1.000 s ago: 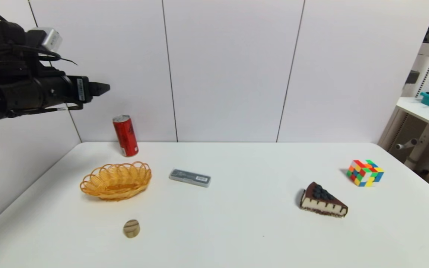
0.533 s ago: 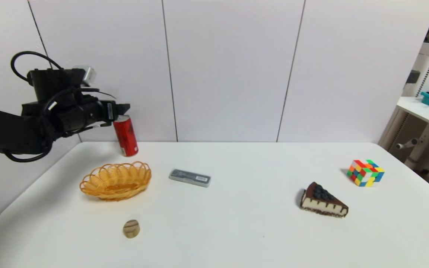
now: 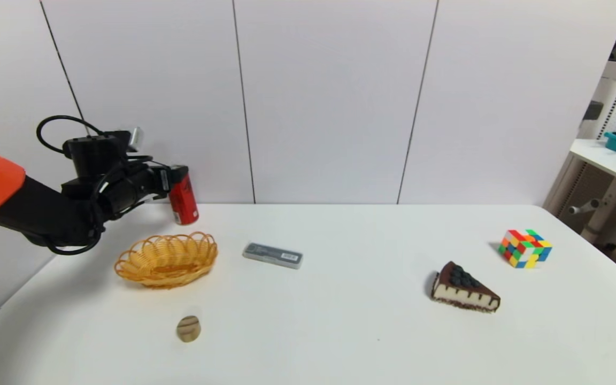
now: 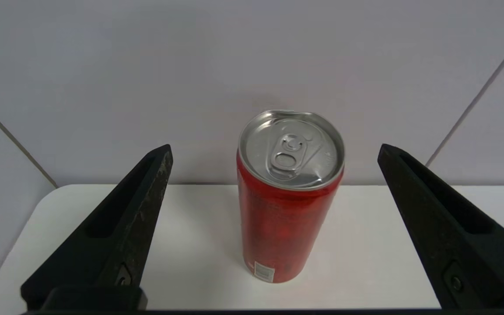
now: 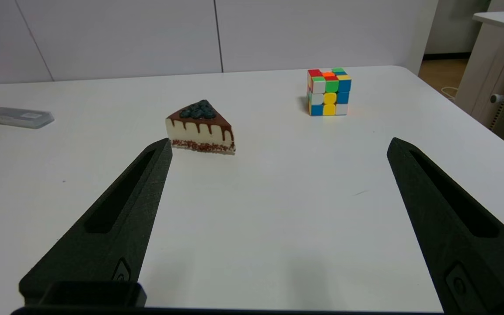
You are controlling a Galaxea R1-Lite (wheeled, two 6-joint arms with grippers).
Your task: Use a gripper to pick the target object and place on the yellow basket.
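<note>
Next, my left gripper moves lower on the slim red can and closes around the middle of the can's body (image 3: 184,198) (image 4: 287,231).
The slim red can (image 3: 184,199) with a silver top stands upright at the table's back left, near the wall. My left gripper (image 3: 175,175) hangs at the can's upper part, its black fingertip covering the can's top in the head view. In the left wrist view the can (image 4: 288,201) stands between my wide-open fingers (image 4: 147,192), a little beyond the tips and touching neither; the left gripper (image 4: 274,151) is open. The yellow basket (image 3: 167,259) lies empty in front of the can. My right gripper (image 5: 278,144) is open over bare table.
A grey flat case (image 3: 272,255) lies right of the basket. A small tan wooden piece (image 3: 188,328) sits near the front. A cake slice (image 3: 463,287) and a colour cube (image 3: 524,248) are on the right. The wall stands close behind the can.
My left arm has come down and forward from high at the left to the level of the can's top. The can has not moved.
</note>
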